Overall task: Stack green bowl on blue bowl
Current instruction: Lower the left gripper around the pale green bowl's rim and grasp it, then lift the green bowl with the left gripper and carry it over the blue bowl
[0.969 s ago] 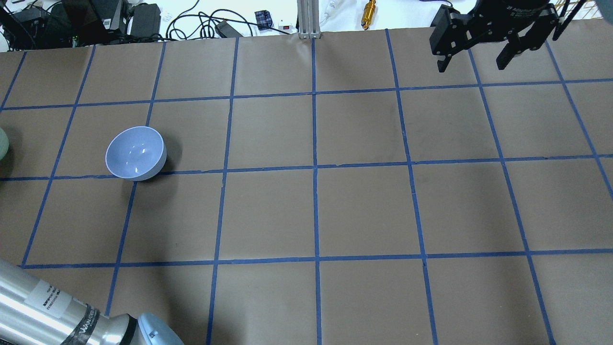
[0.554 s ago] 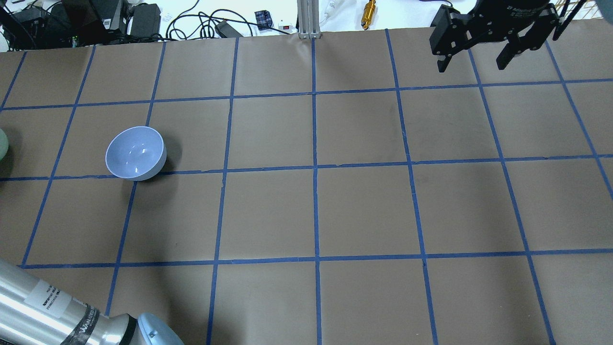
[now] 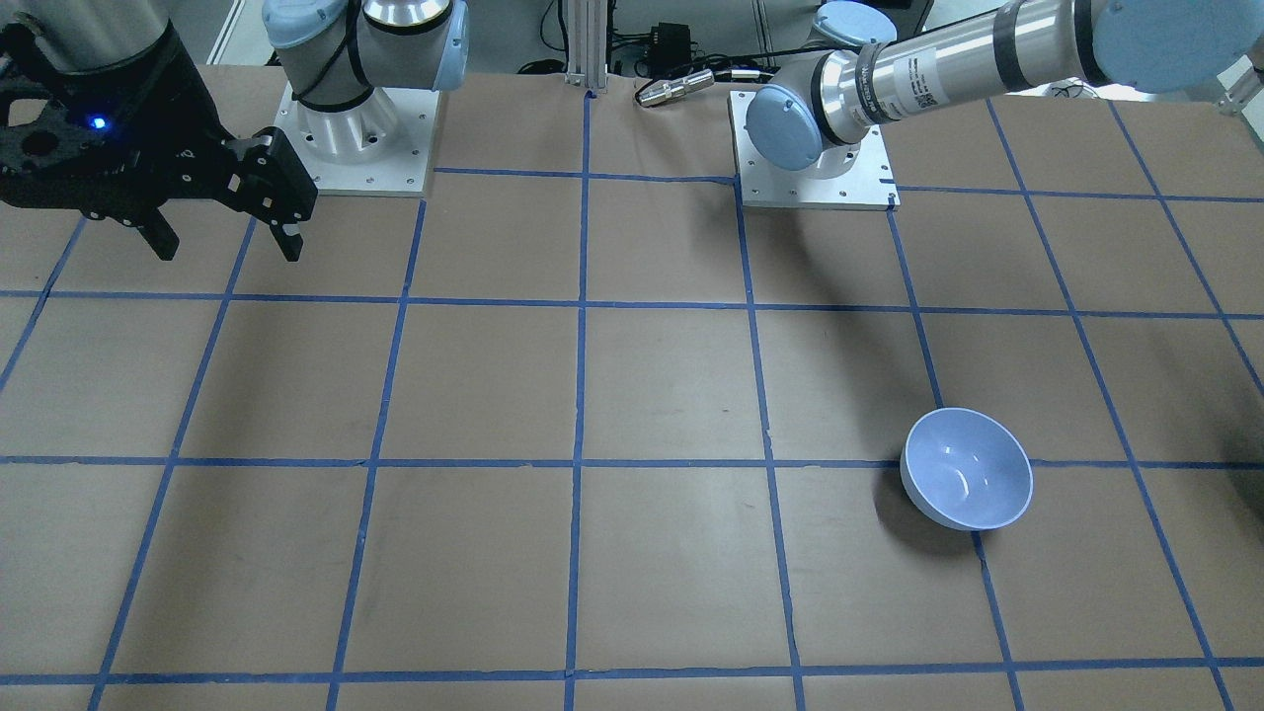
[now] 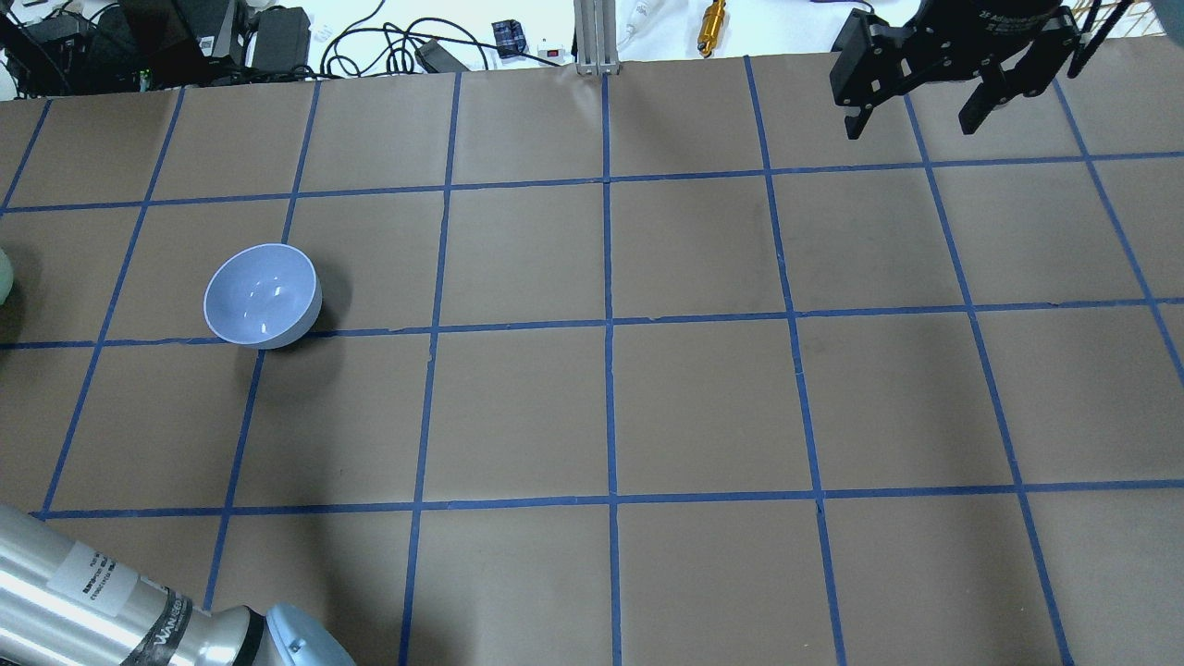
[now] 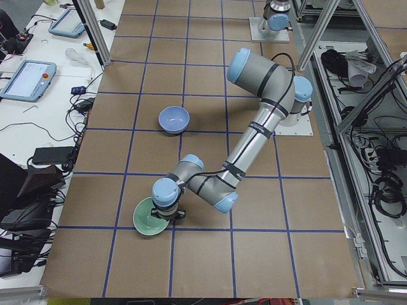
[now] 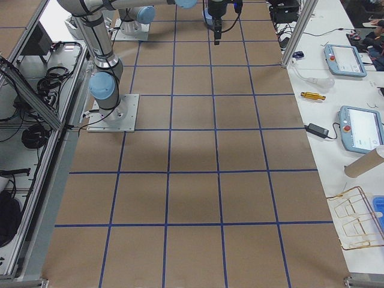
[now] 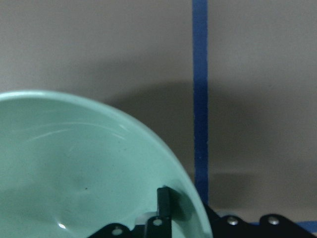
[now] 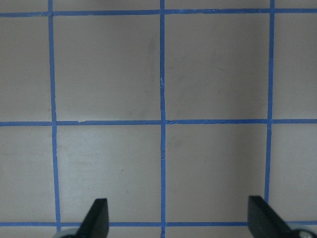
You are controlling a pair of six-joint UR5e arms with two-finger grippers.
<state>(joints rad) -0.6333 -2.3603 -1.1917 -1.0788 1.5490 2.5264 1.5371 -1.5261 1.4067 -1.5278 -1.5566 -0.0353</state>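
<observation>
Next, I release the green bowl from my left gripper inside the blue bowl (image 3: 972, 467), nested within its rim.
The blue bowl (image 4: 262, 296) stands upright on the table's left half; it also shows in the front-facing view (image 3: 968, 481) and the left view (image 5: 173, 118). The green bowl (image 5: 147, 219) is nearer the table's left end, and only a sliver (image 4: 3, 277) shows in the overhead view. My left gripper (image 5: 168, 213) is over its rim. In the left wrist view one finger (image 7: 163, 203) is inside the green bowl (image 7: 74, 173) against its wall, and the other is hidden. My right gripper (image 4: 916, 116) is open and empty, high over the far right; it also shows in the front-facing view (image 3: 227, 237).
Brown paper with a blue tape grid (image 4: 609, 324) covers the table. The arm bases (image 3: 815, 168) stand on white plates at the robot's side. Cables, a brass part (image 4: 712, 23) and tablets (image 6: 354, 129) lie beyond the far edge.
The sliver of green bowl at the overhead view's left edge has shrunk and slid further left. The blue bowl and the right gripper have stayed put.
</observation>
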